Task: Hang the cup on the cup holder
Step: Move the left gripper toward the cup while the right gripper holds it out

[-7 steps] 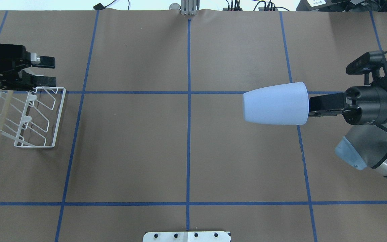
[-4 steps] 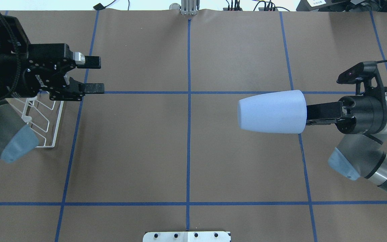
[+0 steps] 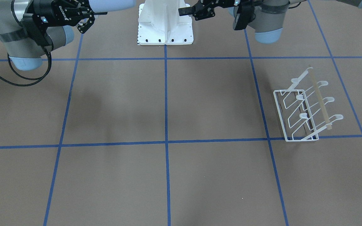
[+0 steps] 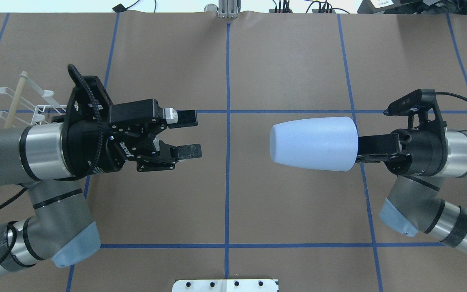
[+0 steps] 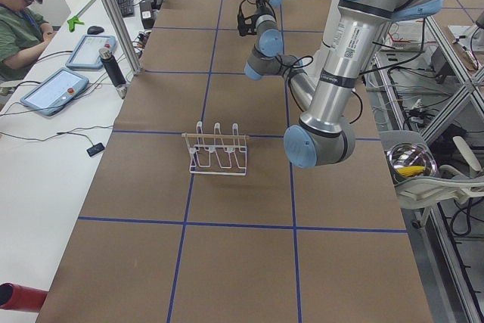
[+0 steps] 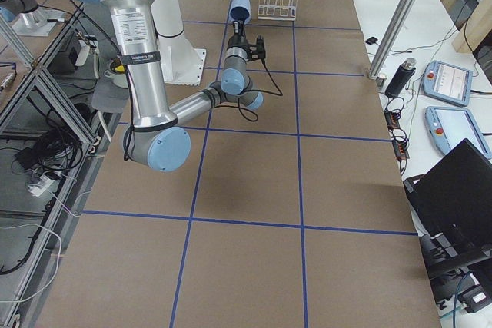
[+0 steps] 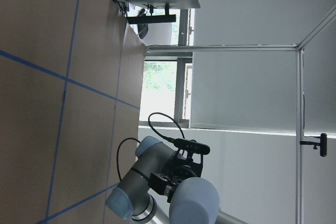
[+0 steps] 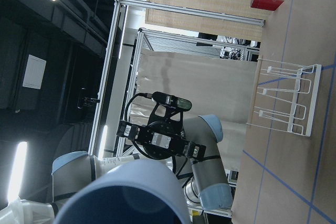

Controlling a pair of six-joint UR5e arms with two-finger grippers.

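I need to close my left gripper on the cup's base (image 3: 132, 3) (image 7: 192, 215), because my right gripper holds the pale blue cup by its rim.
The pale blue cup (image 4: 312, 142) lies sideways in the air right of the table's centre, its base pointing left. My right gripper (image 4: 363, 147) is shut on its rim. My left gripper (image 4: 191, 134) is open and empty left of centre, facing the cup's base with a gap between them. The white wire cup holder (image 4: 14, 103) stands at the far left, mostly hidden behind my left arm. The front-facing view shows it whole (image 3: 306, 110), with empty prongs. The left wrist view shows the cup (image 7: 194, 200); the right wrist view shows it (image 8: 126, 192) with the cup holder (image 8: 286, 98) beyond.
The white robot base plate (image 4: 225, 285) sits at the near table edge. Blue tape lines grid the brown table. An operator (image 5: 19, 20) sits with tablets at a side desk beyond the cup holder's end.
My left arm swung from over the cup holder toward the table's centre, gripper staying open. My right gripper carried the cup leftward toward the centre.
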